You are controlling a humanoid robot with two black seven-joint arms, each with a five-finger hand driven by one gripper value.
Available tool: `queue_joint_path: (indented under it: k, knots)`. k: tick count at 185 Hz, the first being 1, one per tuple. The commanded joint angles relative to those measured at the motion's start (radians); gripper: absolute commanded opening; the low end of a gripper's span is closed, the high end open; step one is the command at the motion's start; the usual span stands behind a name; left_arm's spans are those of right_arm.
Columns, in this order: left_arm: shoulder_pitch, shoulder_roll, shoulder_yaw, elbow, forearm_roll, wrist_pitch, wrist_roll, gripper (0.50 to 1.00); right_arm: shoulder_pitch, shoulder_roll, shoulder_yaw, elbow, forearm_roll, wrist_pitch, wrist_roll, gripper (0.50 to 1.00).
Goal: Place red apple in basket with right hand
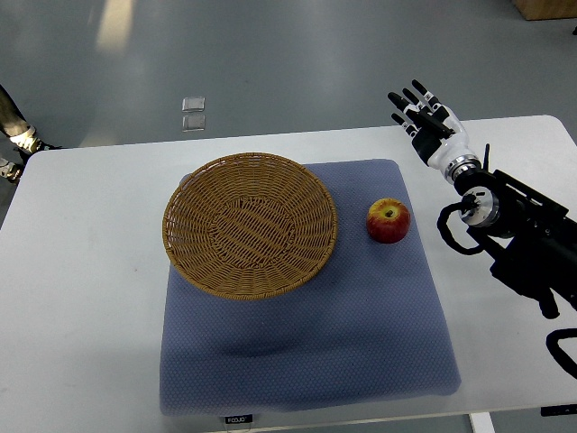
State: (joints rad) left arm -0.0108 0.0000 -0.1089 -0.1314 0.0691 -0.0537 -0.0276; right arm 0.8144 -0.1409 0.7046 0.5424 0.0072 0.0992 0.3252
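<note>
Next, my right gripper grips the red apple [388, 219] that lies beside the wicker basket on the blue mat around its sides.
A red apple [388, 221] with a yellowish top lies on the blue mat, just right of the woven wicker basket [250, 224]. The basket is round, shallow and holds nothing. My right hand [420, 114] is raised above the table's far right part, beyond and to the right of the apple, well apart from it. Its fingers are spread and hold nothing. Its black arm comes in from the right edge. Part of my left hand shows at the left edge, by the table's far left corner.
A blue-grey mat [361, 343] covers the middle of the white table [81, 271]. Two small clear squares [193, 113] lie on the floor beyond the table. A wooden item [545, 9] shows at the top right corner.
</note>
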Motion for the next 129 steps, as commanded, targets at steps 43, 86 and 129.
queue_joint_path:
  k: [43, 86, 129]
  knots:
    - [0.000, 0.000, 0.000, 0.001, 0.000, 0.000, 0.000, 1.000, 0.040, -0.108, -0.054, 0.044, -0.170, -0.003, -0.008, 0.924]
    - [0.000, 0.000, 0.000, 0.000, 0.000, 0.000, 0.000, 1.000, 0.101, -0.247, -0.229, 0.163, -0.271, 0.010, -0.008, 0.924]
    - [0.000, 0.000, 0.000, 0.000, 0.000, 0.000, 0.000, 1.000, 0.146, -0.379, -0.297, 0.312, -0.592, 0.089, -0.002, 0.924]
